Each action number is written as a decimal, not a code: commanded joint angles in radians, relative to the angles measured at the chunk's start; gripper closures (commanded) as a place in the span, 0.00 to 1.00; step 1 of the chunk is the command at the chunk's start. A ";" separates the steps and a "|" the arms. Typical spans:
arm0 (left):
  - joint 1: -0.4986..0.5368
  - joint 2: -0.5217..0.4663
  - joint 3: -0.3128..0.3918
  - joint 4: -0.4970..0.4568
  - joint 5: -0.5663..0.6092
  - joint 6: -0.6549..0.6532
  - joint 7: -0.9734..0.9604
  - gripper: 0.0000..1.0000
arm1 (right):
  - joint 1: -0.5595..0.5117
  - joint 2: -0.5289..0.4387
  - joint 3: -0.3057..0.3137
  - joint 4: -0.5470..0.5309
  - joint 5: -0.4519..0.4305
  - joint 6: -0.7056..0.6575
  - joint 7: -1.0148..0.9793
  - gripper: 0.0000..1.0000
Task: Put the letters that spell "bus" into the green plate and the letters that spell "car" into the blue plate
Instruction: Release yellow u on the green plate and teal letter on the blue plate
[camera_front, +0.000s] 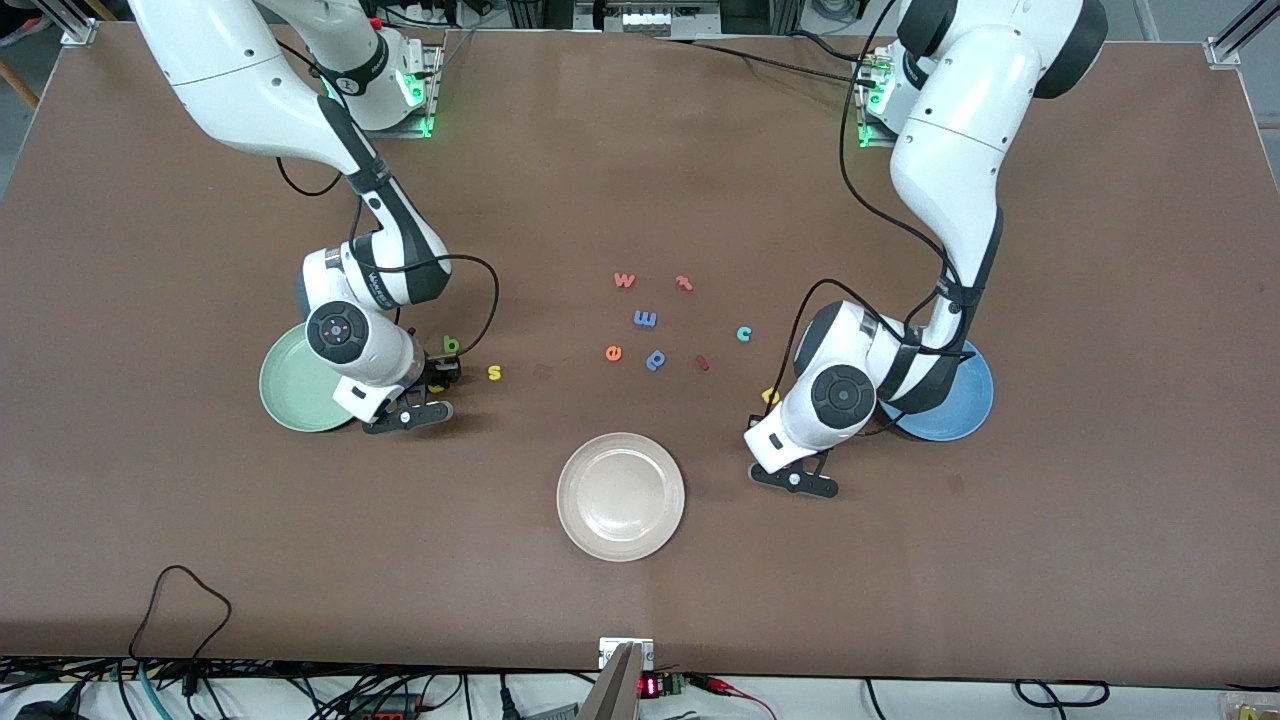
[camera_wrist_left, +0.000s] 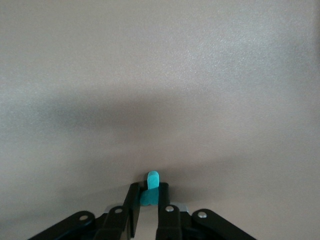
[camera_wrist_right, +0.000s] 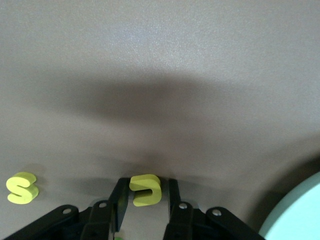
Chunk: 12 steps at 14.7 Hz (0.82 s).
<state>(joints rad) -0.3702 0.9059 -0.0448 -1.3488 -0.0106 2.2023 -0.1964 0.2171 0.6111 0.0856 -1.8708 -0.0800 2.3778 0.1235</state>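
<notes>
My left gripper should release the teal "r" near the middle of the blue plate (camera_front: 921, 389).
My left gripper (camera_wrist_left: 148, 192) is down at the table beside the blue plate (camera_front: 962, 412), shut on a teal letter "r" (camera_wrist_left: 151, 186). In the front view its wrist hides the fingers. A yellow "a" (camera_front: 770, 396) lies next to that wrist and a teal "c" (camera_front: 743, 333) a little farther from the front camera. My right gripper (camera_front: 440, 380) is low beside the green plate (camera_front: 290, 395), its fingers open around the yellow "u" (camera_wrist_right: 145, 190), with a gap on one side. The green "b" (camera_front: 452, 345) and yellow "s" (camera_front: 494, 373) lie close by.
A beige-white plate (camera_front: 620, 497) sits nearer the front camera, mid-table. Orange "w" (camera_front: 624, 280) and "t" (camera_front: 684, 283), blue "m" (camera_front: 645, 319) and "p" (camera_front: 656, 359), an orange "e" (camera_front: 613, 352) and a dark red letter (camera_front: 702, 363) are scattered mid-table.
</notes>
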 joint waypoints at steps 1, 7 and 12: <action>0.004 0.038 0.005 0.026 0.015 0.005 0.008 0.93 | 0.004 0.004 -0.001 -0.002 -0.004 0.003 -0.010 0.92; 0.010 -0.001 0.009 0.028 0.020 0.002 0.008 0.99 | -0.028 -0.063 -0.003 -0.001 -0.003 -0.055 -0.018 1.00; 0.111 -0.113 0.010 0.001 0.021 -0.169 0.011 0.99 | -0.165 -0.163 -0.003 -0.014 -0.004 -0.241 -0.084 1.00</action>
<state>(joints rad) -0.3141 0.8677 -0.0268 -1.3148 -0.0105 2.1487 -0.1963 0.1189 0.4888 0.0715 -1.8514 -0.0802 2.1747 0.0761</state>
